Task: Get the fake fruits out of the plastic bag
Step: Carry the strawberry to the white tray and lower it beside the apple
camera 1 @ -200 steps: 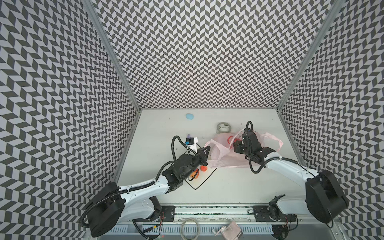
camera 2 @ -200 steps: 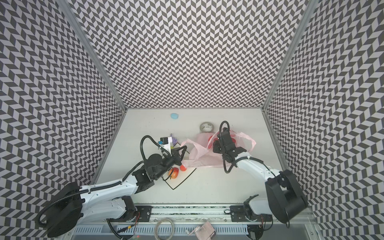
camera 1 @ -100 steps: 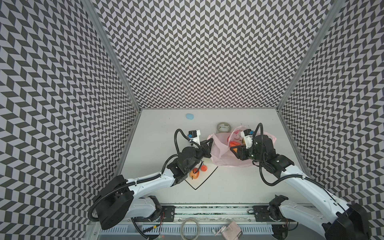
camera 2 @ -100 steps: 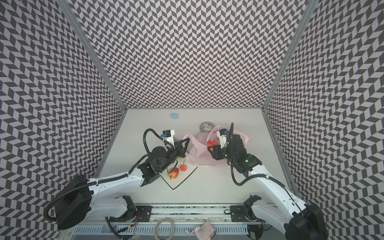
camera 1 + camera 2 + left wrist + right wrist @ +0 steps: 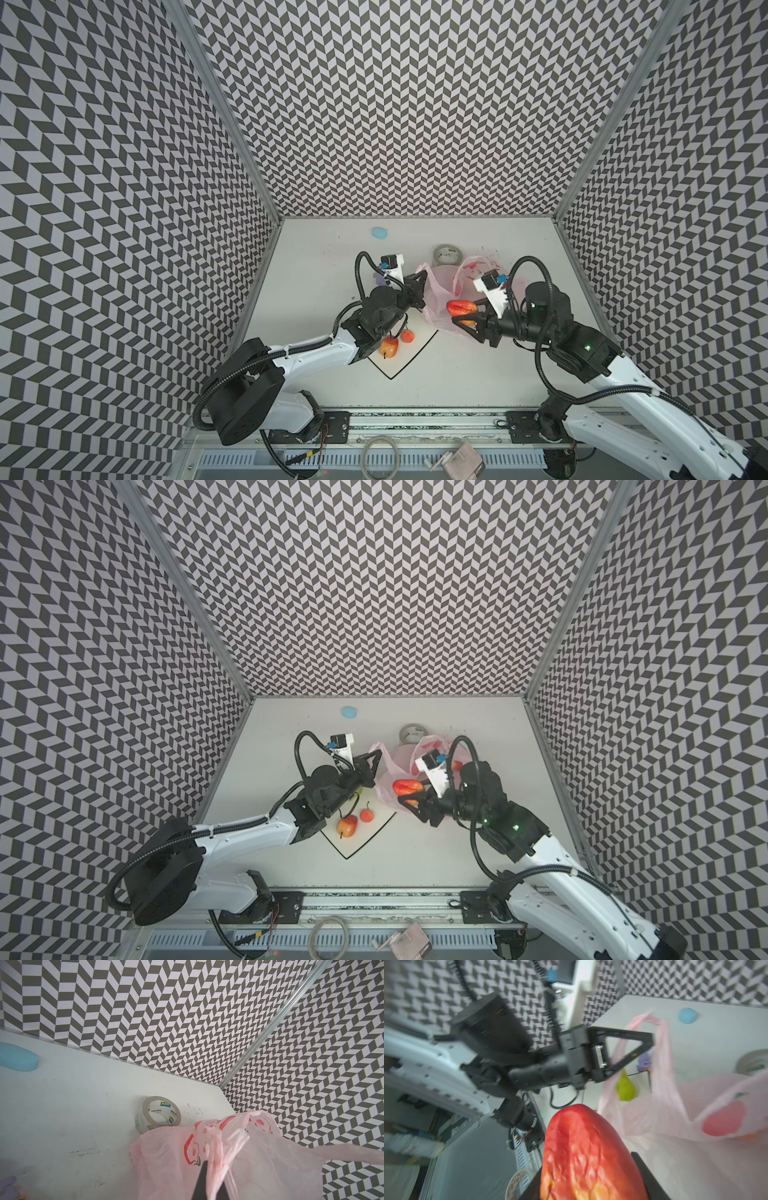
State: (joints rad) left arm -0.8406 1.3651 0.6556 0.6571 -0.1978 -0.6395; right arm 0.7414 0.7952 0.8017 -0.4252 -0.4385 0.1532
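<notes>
Next, I let go of the red-yellow strawberry with my right gripper on the white plate (image 5: 403,339), between the apple and the plate's dark edge.
The pink plastic bag (image 5: 436,291) (image 5: 395,766) lies mid-table. My left gripper (image 5: 420,277) (image 5: 212,1178) is shut on the bag's handle loop (image 5: 660,1043) and holds it up. My right gripper (image 5: 463,313) (image 5: 589,1178) is shut on a red-yellow strawberry (image 5: 461,307) (image 5: 408,786) (image 5: 589,1153), held just above the bag's near edge. A red-yellow apple (image 5: 388,347) and a small orange-red cherry (image 5: 408,336) lie on the white plate (image 5: 415,357). A yellow-green pear (image 5: 625,1086) sits beyond the handle. Something red (image 5: 724,1120) shows through the bag wall.
A grey tape roll (image 5: 448,254) (image 5: 158,1113) stands right behind the bag. A light blue blob (image 5: 379,232) lies near the back wall. A small purple figure (image 5: 379,279) sits beside my left wrist. Patterned walls enclose three sides.
My right gripper has come out of the bag toward the front with the strawberry in it. The left gripper keeps the handle and has shifted slightly toward the back.
</notes>
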